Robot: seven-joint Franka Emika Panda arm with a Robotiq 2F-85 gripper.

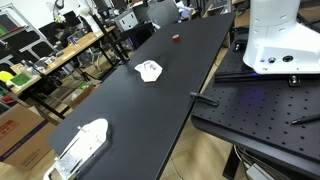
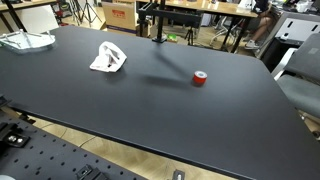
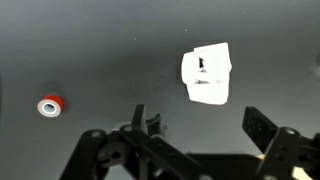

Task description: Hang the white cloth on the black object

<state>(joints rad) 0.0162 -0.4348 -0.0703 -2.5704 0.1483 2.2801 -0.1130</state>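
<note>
My fingers will close on the white cloth's edge [image 1: 140, 67] [image 3: 208, 97] nearest the black upright post, so that the rest of the cloth hangs down.
The white cloth [image 1: 150, 70] lies crumpled on the black table [image 1: 120, 110]; it also shows in an exterior view [image 2: 108, 58] and in the wrist view [image 3: 207, 75]. A black upright post [image 2: 160, 20] stands at the table's far edge. My gripper [image 3: 200, 125] is open and empty. It hangs above the table, a little short of the cloth, and touches nothing. The gripper itself is out of frame in both exterior views.
A red tape roll [image 2: 200, 78] lies on the table to one side of the cloth and shows in the wrist view [image 3: 50, 105]. A white and clear container [image 1: 80, 148] sits at one end of the table. The robot base [image 1: 283, 40] stands beside the table.
</note>
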